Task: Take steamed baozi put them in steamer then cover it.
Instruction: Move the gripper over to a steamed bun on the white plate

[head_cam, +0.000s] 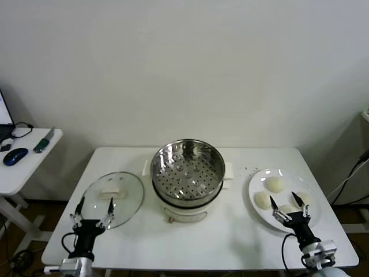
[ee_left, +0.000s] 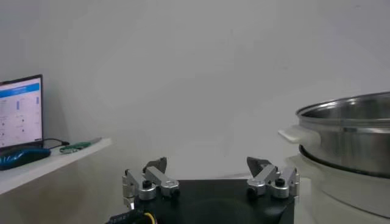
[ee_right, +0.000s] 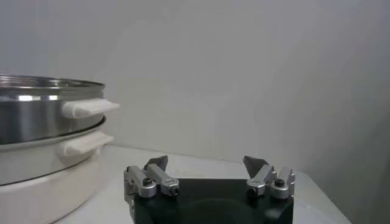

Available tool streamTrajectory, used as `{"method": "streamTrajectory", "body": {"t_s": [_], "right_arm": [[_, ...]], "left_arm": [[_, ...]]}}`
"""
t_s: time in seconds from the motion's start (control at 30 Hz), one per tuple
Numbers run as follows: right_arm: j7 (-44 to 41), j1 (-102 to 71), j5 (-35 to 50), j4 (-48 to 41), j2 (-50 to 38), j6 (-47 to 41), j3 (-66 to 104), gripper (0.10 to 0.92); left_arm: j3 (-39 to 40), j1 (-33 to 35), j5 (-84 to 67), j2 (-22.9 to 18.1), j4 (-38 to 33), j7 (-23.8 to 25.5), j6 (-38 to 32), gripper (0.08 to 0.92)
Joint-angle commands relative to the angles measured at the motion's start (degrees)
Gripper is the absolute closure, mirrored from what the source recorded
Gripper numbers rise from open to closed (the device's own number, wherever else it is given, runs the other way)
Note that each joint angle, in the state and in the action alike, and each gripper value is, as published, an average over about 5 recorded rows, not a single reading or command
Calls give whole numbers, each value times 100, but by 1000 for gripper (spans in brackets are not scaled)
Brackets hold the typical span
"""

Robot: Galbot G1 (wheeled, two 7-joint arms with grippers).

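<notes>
Next, I close my right gripper around the sides of the farthest baozi (head_cam: 274, 184), the one that is next to the far edge of the white plate.
The shiny steamer (head_cam: 188, 169) with a perforated floor stands empty on its white cooker base at the table's middle. Its wall also shows in the left wrist view (ee_left: 353, 134) and the right wrist view (ee_right: 36, 119). Several off-white baozi (head_cam: 273, 184) lie on a white plate (head_cam: 255, 183) at the right; one is partly hidden behind my right gripper. My right gripper (head_cam: 289, 202) is open and empty over the plate's near edge. The glass lid (head_cam: 113, 198) with a white handle lies flat at the left. My left gripper (head_cam: 93, 208) is open and empty over the lid's near edge.
A white side table (head_cam: 23, 164) at the far left holds a blue mouse (head_cam: 15, 156) and a green object (head_cam: 41, 145). A laptop screen (ee_left: 21, 111) shows there. A white wall stands behind the table. Cables hang at the far right (head_cam: 350, 179).
</notes>
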Motion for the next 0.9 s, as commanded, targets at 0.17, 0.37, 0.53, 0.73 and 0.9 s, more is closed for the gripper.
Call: {"method": "streamTrajectory", "body": {"t_s": [0.17,0.37,0.53,0.73,0.9], "right_arm": [[-1297,950,-655,-374,-1964,-1361,-169,203],[-3059,1741,-966,-1221,-3701,-1453,-597,203],[-4369,3305,-1563,-2082,-4364,-1228,-1862,203],[-5290,5944,-2438,-3087,-4269,-873,-4333,203],[-5800,7954,-2862,-4118,-3792,-544,-6462,203]], "left_arm": [[96,35,26,64,-43,-90,30,177],[124,27,-16,141,-59,-94,38,177],[128,-11,-66,198,-2,-95,52,177],[110,-60,-104,244,25,-96,122,177],[76,-117,-114,269,-1,-93,216,177]]}}
